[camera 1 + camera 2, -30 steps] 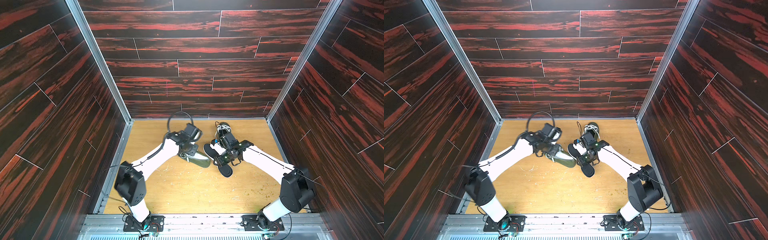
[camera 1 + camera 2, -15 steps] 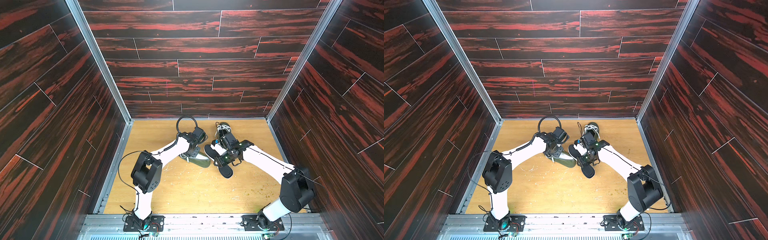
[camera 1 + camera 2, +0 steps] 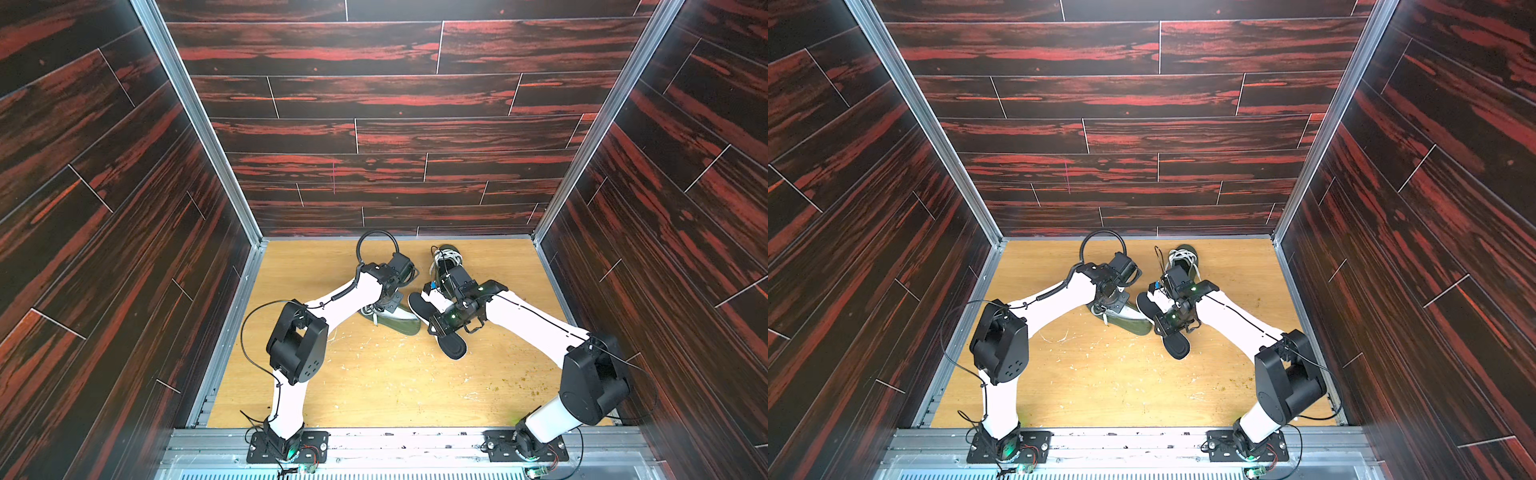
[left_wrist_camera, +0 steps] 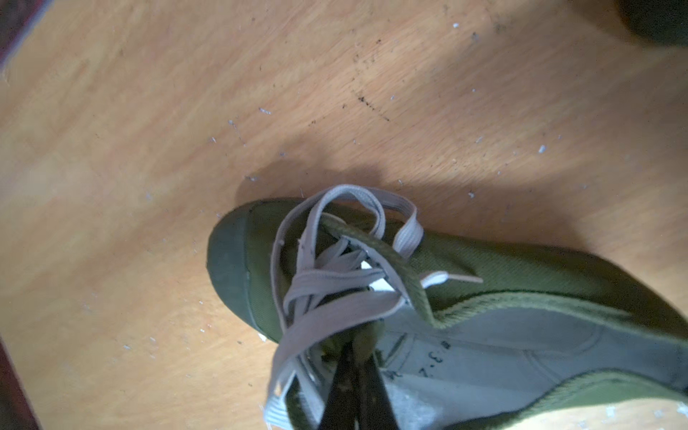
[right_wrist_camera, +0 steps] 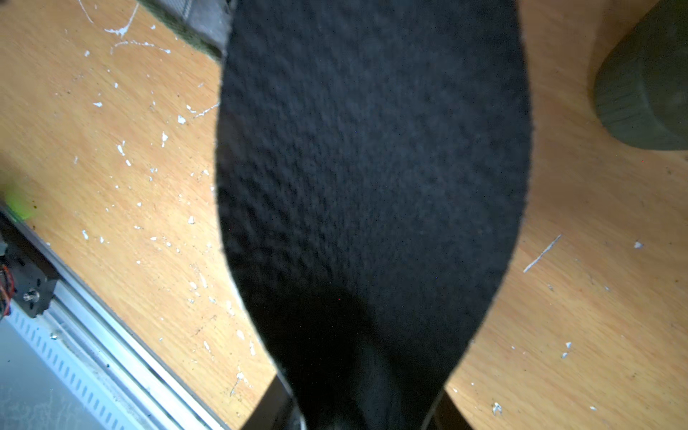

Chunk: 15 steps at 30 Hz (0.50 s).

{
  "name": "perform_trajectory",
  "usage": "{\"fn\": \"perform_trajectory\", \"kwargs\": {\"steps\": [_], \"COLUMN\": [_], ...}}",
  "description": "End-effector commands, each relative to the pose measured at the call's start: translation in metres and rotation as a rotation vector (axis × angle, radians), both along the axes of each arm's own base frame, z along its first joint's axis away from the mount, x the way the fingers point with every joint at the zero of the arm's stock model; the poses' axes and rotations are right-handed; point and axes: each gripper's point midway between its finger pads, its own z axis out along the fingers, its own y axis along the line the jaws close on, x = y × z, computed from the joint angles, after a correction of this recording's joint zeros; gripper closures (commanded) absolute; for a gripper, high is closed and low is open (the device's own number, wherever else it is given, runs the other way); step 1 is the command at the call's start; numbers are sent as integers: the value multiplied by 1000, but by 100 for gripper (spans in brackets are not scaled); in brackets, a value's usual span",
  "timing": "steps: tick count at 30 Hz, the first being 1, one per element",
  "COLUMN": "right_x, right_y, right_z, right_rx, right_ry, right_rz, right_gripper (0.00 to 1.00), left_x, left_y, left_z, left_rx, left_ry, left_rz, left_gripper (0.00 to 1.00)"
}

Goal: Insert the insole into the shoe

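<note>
The shoe sits crooked to the insole; my left hand will regrip the green fabric [image 4: 367,339] under the laces and turn the shoe in line with the insole.
An olive green shoe [image 3: 401,325] [image 3: 1136,323] with white laces lies on the wooden floor, grey lining showing in the left wrist view [image 4: 521,346]. My left gripper [image 3: 388,305] [image 4: 359,348] is shut, pinching green fabric of the shoe under the laces. To the right of the shoe, the black insole [image 3: 453,348] [image 3: 1177,348] slopes over the floor, held in my right gripper [image 3: 455,320]. In the right wrist view the insole [image 5: 372,167] fills the middle and hides most of the fingers [image 5: 266,405].
A second green shoe [image 3: 446,254] [image 3: 1183,255] with white laces stands near the back wall, its heel in the right wrist view [image 5: 644,96]. Dark wood-pattern walls enclose the floor on three sides. A metal rail [image 3: 395,440] runs along the front.
The left gripper has closed on the shoe at the laces, and the left arm's elbow has swung in toward the middle. The right arm and the insole have stayed put.
</note>
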Motion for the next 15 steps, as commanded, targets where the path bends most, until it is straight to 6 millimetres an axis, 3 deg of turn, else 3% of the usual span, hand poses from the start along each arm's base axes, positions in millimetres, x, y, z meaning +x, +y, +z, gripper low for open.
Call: {"fn": "perform_trajectory", "kwargs": {"steps": [1, 6, 11, 15], "right_x": [-7, -8, -7, -6], "right_y": [-1, 0, 0, 0], "right_z": [5, 5, 4, 5], "right_rx": [14, 21, 22, 23], "right_ry": [15, 18, 12, 5], "right_rz": [8, 9, 8, 8], "right_gripper": [59, 60, 60, 60], "left_x": [2, -1, -4, 1], "left_y": [1, 3, 7, 13], "left_z": [9, 9, -2, -5], "left_rx": [23, 41, 121, 222], "left_ry": [-13, -1, -14, -63], "left_rz": [-12, -30, -38, -32], "left_gripper": [97, 95, 73, 62]}}
